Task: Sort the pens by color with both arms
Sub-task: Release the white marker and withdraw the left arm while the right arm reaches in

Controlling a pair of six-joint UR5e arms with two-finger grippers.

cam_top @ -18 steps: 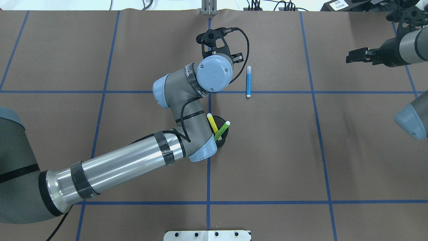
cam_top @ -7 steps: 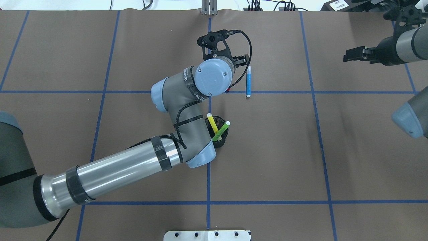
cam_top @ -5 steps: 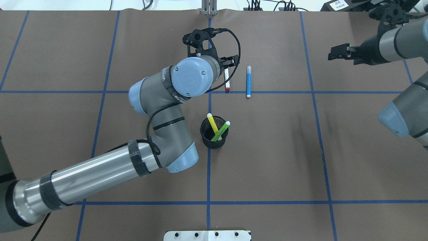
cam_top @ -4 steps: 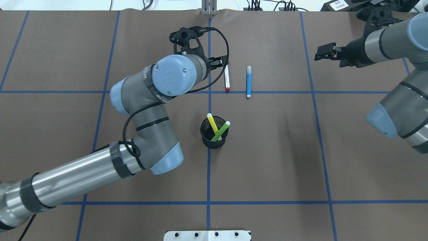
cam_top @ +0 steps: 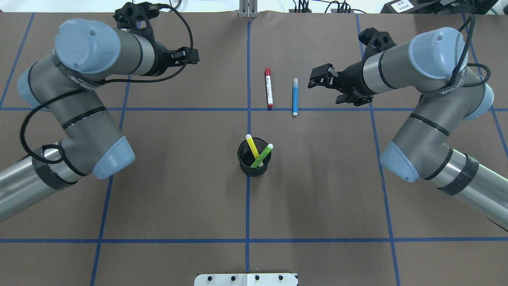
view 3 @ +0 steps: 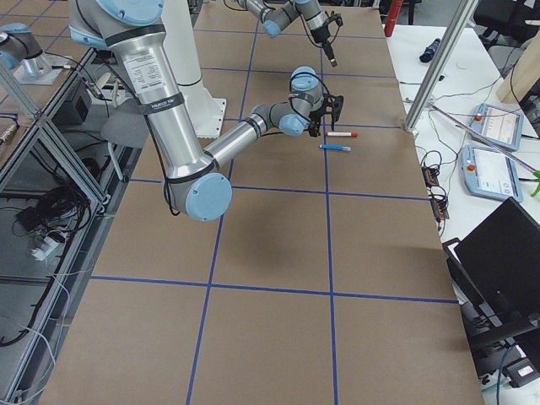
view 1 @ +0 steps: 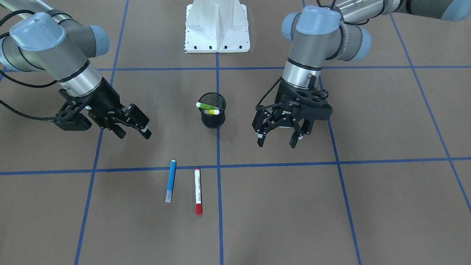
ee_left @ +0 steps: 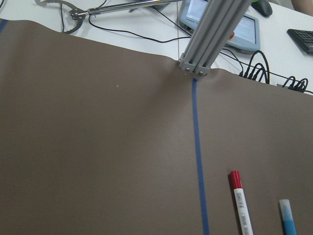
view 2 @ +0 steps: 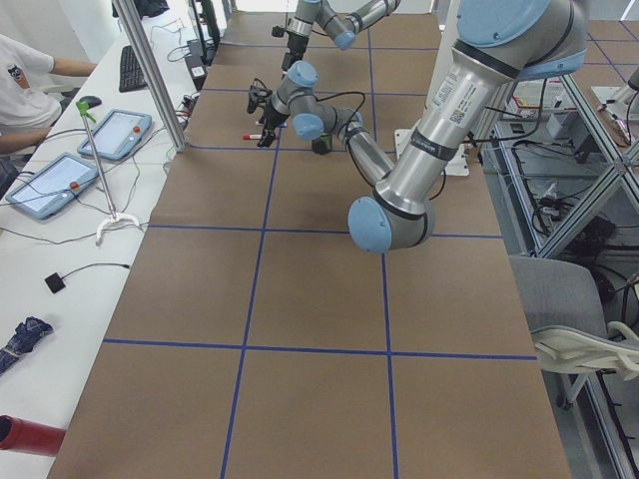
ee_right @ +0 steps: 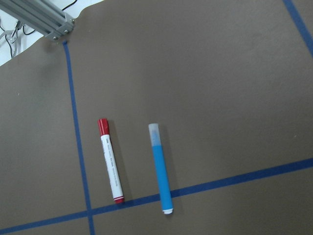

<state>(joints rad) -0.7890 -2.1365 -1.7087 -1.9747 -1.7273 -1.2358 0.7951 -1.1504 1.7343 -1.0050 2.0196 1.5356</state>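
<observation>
My right gripper should close next on the upper end (view 1: 199,105) of the lime-green pen, which sticks out of the black mesh cup.
Two pens lie side by side on the brown table: a white one with a red cap (cam_top: 269,89) (view 1: 198,189) (ee_right: 110,161) and a blue one (cam_top: 295,97) (view 1: 170,181) (ee_right: 161,171). A yellow pen (cam_top: 251,145) and a lime-green pen (cam_top: 263,155) stand in the black mesh cup (cam_top: 254,163) (view 1: 212,117). My left gripper (cam_top: 191,57) (view 1: 276,142) hovers open and empty, well to the left of the white pen. On the other side, just right of the blue pen, my right gripper (cam_top: 320,76) (view 1: 134,130) is open and empty too.
The white pedestal base (view 1: 217,29) stands at the robot's side. An aluminium post (cam_top: 248,10) with cables rises at the far edge. Tablets (view 2: 55,180) and a seated person (view 2: 25,75) are beyond the table's far side. Blue tape lines grid the mat.
My left gripper let go of the white red-capped pen beside the blue one and drew back far to the left. My right arm swung in toward the blue pen.
</observation>
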